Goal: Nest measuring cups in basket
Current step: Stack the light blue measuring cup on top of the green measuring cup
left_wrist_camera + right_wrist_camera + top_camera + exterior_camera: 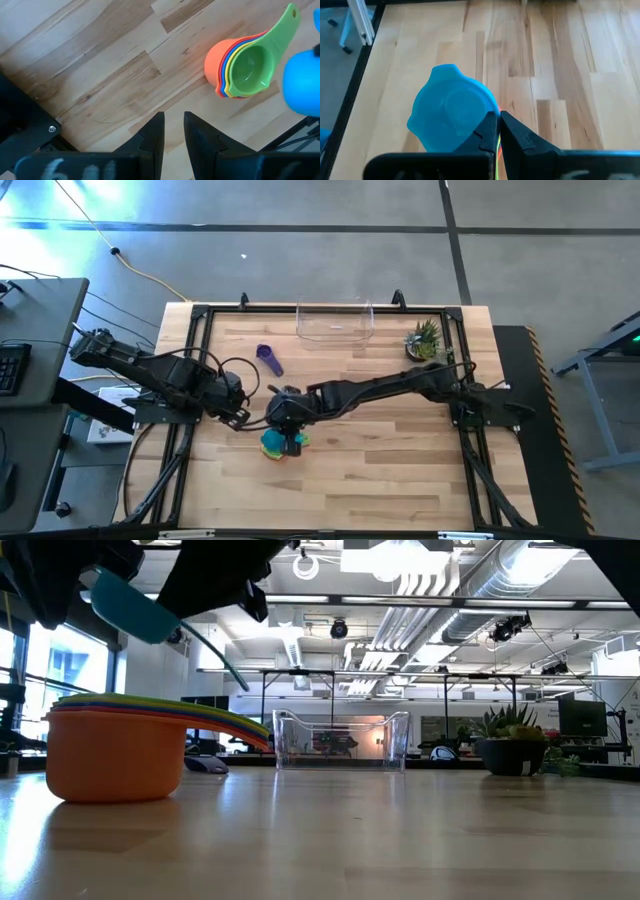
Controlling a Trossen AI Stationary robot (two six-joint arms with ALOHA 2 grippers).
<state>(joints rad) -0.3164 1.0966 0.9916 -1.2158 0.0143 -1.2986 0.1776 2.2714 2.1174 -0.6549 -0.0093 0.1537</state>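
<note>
Next, my right gripper lets go of the teal cup inside the green cup of the nested stack [285, 447] [469, 125]. The teal cup now hangs just above that stack.
A stack of nested cups [242, 65], orange outermost and green innermost, rests on its base on the table [115, 750], left of centre [272, 453]. My right gripper [498, 131] is shut on the teal cup [452, 107], which hangs just above that stack [125, 605]. The purple cup [268, 358] lies alone farther back. The clear basket [335, 335] stands at the far edge [340, 740]. My left gripper [173, 132] hovers well above the table, left of the stack [243, 417], slightly open and holding nothing. My right gripper pinches the teal cup at its edge [487, 117] between its two fingers; the fingers themselves hide which part they have. The cup is lifted clear and tilted, its open inside turned toward the wrist camera [460, 107], directly over the stack.
A small potted plant [425, 340] stands right of the basket at the far edge. Bare wood lies between the stack and the basket. A black frame runs round the table [200, 315].
</note>
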